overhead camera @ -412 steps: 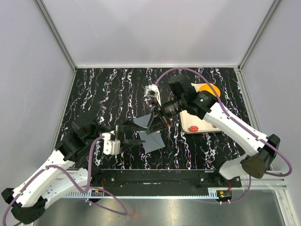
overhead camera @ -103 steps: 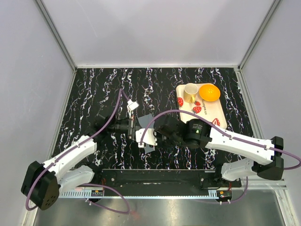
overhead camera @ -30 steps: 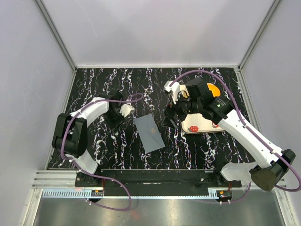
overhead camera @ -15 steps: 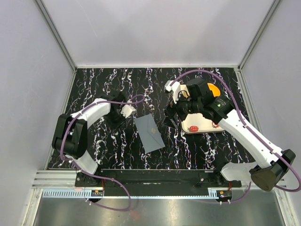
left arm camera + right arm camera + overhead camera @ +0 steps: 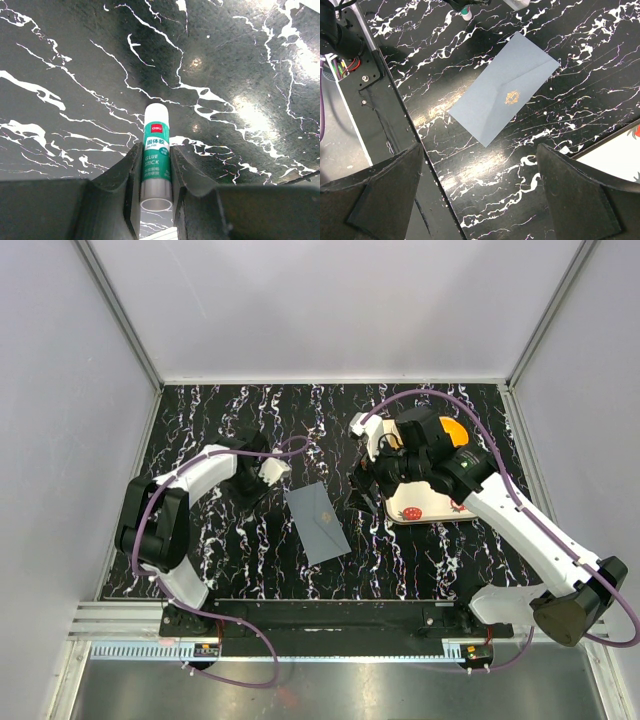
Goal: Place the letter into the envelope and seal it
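Note:
The glue stick is to go on the black marbled table (image 5: pixel 256 477) beside the envelope's far corner. I will put it down there with my left gripper. It is now held low over the table.
The slate-grey envelope (image 5: pixel 318 523) lies flat on the black marbled table, its pointed flap down under a small gold sticker (image 5: pixel 511 97). The right wrist view shows the whole envelope (image 5: pixel 505 95). The letter is out of sight. My left gripper (image 5: pixel 248 485) is to the envelope's left, low over the table, shut on a green and white glue stick (image 5: pixel 157 155) that points away from the wrist. My right gripper (image 5: pixel 368 492) hangs above the table right of the envelope, its jaws wide open and empty (image 5: pixel 480 185).
A cream strawberry-printed tray (image 5: pixel 435 512) lies under my right arm, with an orange object (image 5: pixel 455 430) at its far end. The tray's corner (image 5: pixel 620 150) shows at the right wrist view's edge. The black base rail (image 5: pixel 330 615) runs along the near edge.
Over the earlier frames the envelope's flap went from raised to flat, and both arms drew back from it. In the last second only the left arm shifts slightly.

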Available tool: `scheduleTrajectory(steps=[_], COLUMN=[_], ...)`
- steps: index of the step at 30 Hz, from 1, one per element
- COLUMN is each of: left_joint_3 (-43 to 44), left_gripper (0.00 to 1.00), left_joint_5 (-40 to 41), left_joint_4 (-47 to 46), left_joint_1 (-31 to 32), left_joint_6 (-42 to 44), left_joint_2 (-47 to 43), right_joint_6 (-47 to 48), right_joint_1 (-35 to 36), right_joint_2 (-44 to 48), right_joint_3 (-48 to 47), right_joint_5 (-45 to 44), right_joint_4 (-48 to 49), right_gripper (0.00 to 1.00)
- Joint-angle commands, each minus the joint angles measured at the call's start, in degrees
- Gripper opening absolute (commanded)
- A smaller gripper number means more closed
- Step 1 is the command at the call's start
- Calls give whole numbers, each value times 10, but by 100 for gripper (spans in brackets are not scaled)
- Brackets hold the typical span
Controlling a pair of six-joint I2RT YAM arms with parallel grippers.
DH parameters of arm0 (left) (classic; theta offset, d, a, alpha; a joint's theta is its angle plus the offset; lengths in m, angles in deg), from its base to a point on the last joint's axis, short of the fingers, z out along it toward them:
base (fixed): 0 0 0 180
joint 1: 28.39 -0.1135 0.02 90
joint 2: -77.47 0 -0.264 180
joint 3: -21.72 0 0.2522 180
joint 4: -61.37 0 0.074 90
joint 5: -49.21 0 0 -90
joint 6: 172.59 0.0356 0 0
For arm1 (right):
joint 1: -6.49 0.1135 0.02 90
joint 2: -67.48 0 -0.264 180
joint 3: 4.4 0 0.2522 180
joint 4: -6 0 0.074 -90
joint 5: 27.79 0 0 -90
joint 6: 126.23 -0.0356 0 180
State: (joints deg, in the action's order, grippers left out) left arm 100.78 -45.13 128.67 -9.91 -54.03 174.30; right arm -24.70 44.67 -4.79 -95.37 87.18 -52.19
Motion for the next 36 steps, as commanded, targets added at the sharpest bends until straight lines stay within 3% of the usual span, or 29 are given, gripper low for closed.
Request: scheduleTrajectory(steps=[1,14,19,27,36], left_joint_3=[-27,136,96,-22,-12], left_gripper=[0,0,0,0,0], left_joint_5=[-15,-31,-35,-20,-30], left_joint_4=[-47,124,84,-35,-17], left_joint_1=[-2,-9,-9,-9,-9], left_joint_6=[-5,4,-1,-3,-8], left_joint_2=[28,-58,-43,75,29], right_joint_6=[-1,-12,-13,-9,-14], right_joint_1=[-4,-5,-6,-6,-9], right_joint_2=[12,11,6,9,6], right_joint_3=[1,-5,-2,7,-1], right_joint_5=[3,6,7,5,10], right_joint_4=[10,12,13,14,13], right_gripper=[98,98,98,98,98])
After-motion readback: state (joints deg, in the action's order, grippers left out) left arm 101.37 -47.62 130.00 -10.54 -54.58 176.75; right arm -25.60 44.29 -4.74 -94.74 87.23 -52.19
